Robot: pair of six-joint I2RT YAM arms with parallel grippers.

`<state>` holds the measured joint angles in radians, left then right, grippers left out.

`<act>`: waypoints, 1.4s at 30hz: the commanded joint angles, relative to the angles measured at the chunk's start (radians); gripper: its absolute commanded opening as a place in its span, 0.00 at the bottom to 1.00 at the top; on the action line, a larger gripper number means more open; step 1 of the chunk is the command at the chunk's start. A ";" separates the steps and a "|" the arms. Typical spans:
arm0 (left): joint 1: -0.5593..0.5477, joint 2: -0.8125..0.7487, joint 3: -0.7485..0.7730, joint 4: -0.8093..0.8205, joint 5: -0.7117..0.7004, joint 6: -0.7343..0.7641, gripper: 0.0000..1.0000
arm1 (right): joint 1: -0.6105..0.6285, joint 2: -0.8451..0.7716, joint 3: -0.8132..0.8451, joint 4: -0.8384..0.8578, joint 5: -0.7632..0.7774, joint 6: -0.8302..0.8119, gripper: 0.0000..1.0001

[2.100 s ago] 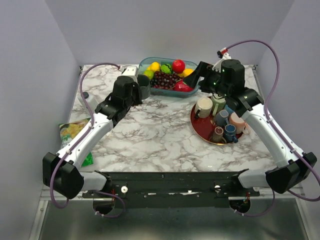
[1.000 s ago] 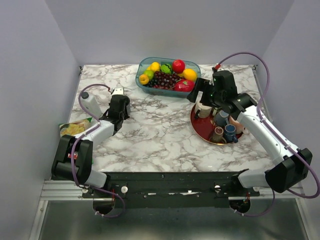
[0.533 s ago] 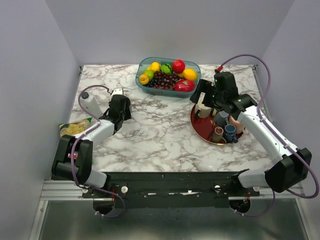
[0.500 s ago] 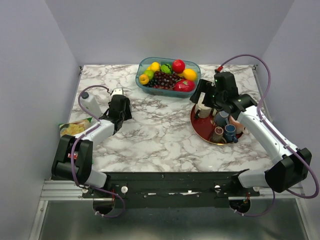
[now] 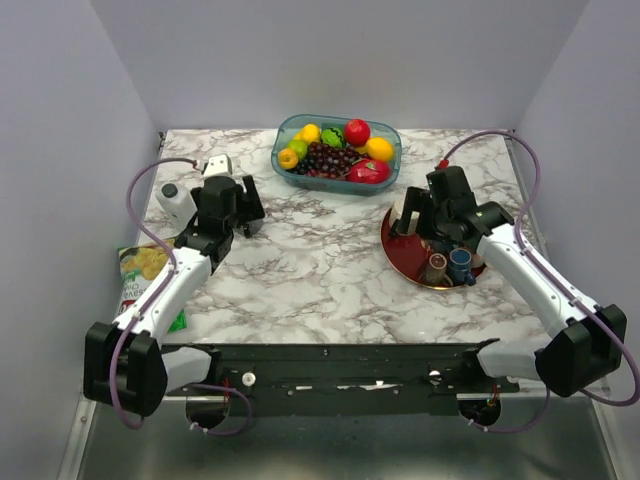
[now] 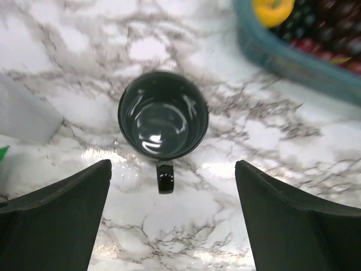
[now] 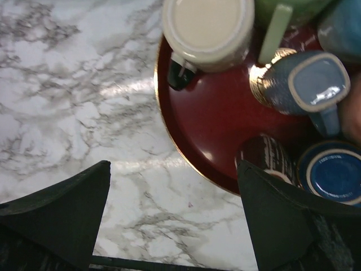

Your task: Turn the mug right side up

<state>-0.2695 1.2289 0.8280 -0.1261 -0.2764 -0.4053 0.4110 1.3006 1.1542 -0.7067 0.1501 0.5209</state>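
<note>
The robot's right gripper will next move to the upturned cream mug's handle [image 5: 399,232] [image 7: 181,72] at the edge of the red tray and close there.
The dark mug [image 6: 163,116] stands right side up on the marble table, its mouth facing up and its handle [image 6: 165,178] pointing toward the wrist camera. My left gripper [image 6: 175,223] hovers above it, open, with both fingers wide apart and clear of the mug. In the top view the left gripper [image 5: 233,205] is at the table's left rear and hides the mug. My right gripper [image 7: 175,226] is open and empty over the left rim of the red tray [image 7: 169,141]; in the top view the right gripper [image 5: 425,215] is at the right.
A teal fruit bowl [image 5: 338,150] sits at the back. The red tray [image 5: 400,255] holds several cups, among them an upturned cream mug [image 7: 207,31] and a blue mug [image 7: 307,84]. A white bottle [image 5: 175,200] and a green snack bag [image 5: 145,265] lie at the left edge.
My left gripper has opened, let go of the dark mug and risen above it. The right gripper has drawn back a little toward the near right over the tray.
</note>
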 commanded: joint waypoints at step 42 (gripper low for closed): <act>0.003 -0.034 0.115 0.227 0.241 0.022 0.99 | 0.028 0.413 0.145 0.073 0.290 0.294 0.80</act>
<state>-0.2695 1.2083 0.9447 0.0872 -0.0544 -0.3683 0.4328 1.6642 1.2583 -0.6514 0.3752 0.7704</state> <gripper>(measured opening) 0.988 0.876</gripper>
